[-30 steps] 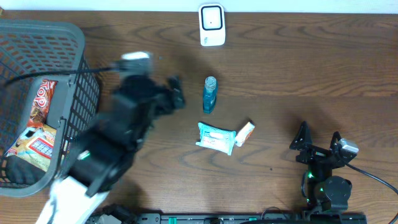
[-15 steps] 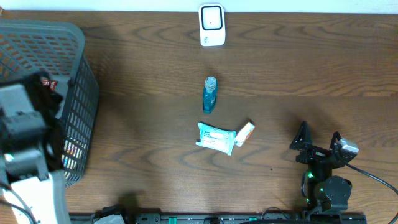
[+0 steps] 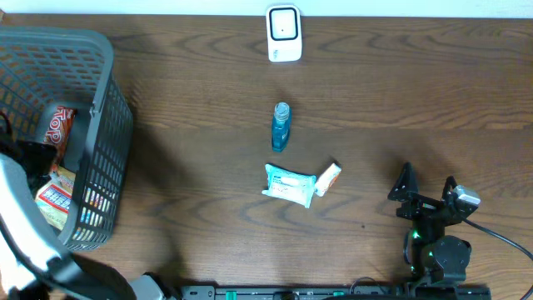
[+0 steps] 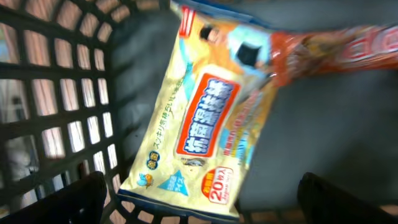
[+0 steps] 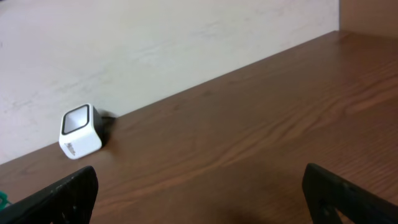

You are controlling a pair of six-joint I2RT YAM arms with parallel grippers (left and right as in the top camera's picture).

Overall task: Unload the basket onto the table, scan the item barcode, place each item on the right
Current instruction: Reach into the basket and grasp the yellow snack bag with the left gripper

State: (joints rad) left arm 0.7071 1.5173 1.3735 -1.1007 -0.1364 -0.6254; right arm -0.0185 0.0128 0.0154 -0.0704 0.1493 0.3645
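Note:
The robot's left gripper will close on the long edge point(image 3: 47, 216) point(image 4: 163, 121) of the yellow wipes pack, along its green writing, facing the near side of the grey mesh basket.
My left gripper point(image 4: 202, 202) hangs open inside the grey mesh basket point(image 3: 104, 108), just above a yellow wipes pack point(image 4: 205, 118) with red lettering. An orange-red snack bag point(image 4: 323, 43) lies beside the pack. From overhead the same pack point(image 3: 52, 198) and bag point(image 3: 57, 125) show in the basket, partly hidden by my left arm point(image 3: 21, 217). The white barcode scanner point(image 3: 283, 33) stands at the table's far edge, and it is also in the right wrist view, scanner point(image 5: 79, 130). My right gripper point(image 3: 426, 193) rests open and empty at the front right.
A blue bottle point(image 3: 281, 127) lies in the middle of the table. Nearer the front lie a pale blue wipes packet point(image 3: 290, 184) and a small white tube point(image 3: 328, 178). The basket's walls enclose my left gripper on the left.
My left arm has swung from the table's middle-left over to the far left and down into the basket. The right arm has not moved.

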